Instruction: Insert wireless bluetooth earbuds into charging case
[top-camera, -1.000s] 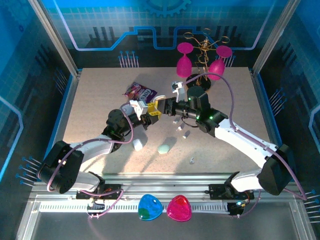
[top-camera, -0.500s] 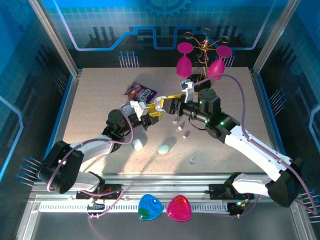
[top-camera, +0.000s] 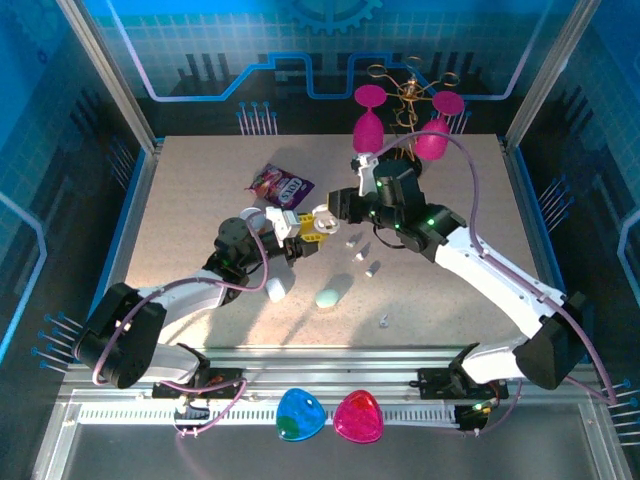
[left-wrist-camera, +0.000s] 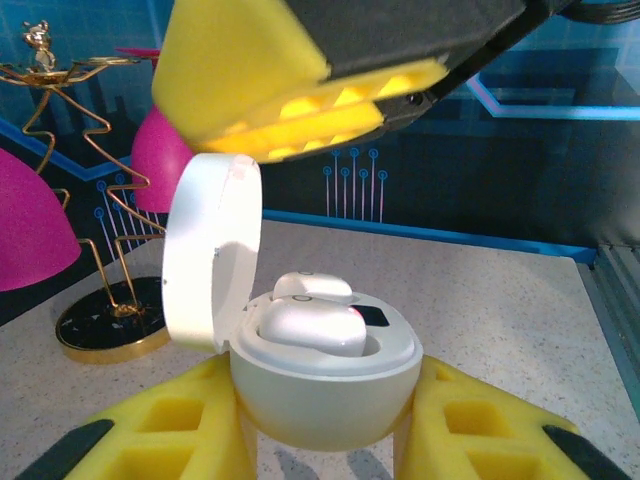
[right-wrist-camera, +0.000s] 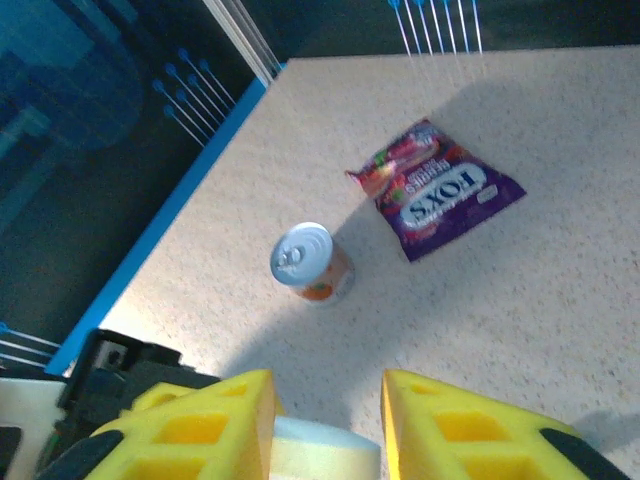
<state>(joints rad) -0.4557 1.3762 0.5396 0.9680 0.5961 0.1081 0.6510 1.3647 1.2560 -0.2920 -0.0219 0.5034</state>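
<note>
Only the lid's edge is in my right gripper, so that gripper should push the lid shut, open wide and take the case (left-wrist-camera: 326, 388) from my left gripper.
My left gripper (left-wrist-camera: 325, 425) is shut on the white charging case (left-wrist-camera: 320, 390), its yellow pads (left-wrist-camera: 150, 440) pressing both sides. The lid (left-wrist-camera: 210, 250) stands open, and two white earbuds (left-wrist-camera: 310, 325) sit in the case's wells. My right gripper (right-wrist-camera: 328, 420) hovers just above, jaws apart, with the lid's top edge (right-wrist-camera: 325, 455) between its fingers; I cannot tell whether they touch it. From above, both grippers (top-camera: 296, 232) (top-camera: 322, 220) meet at mid-table. Loose earbuds (top-camera: 352, 240) (top-camera: 371, 268) (top-camera: 384, 321) lie to their right.
A second white case (top-camera: 277, 288) and a mint case (top-camera: 328, 297) lie near the left arm. A small can (right-wrist-camera: 310, 262) and a purple candy bag (right-wrist-camera: 437, 188) sit further back left. Pink glasses on a wire stand (top-camera: 405, 120) stand at the back.
The right gripper's jaws widened, then narrowed, and its wrist has shifted over the case's lid. The left gripper has kept hold of the case in the same place.
</note>
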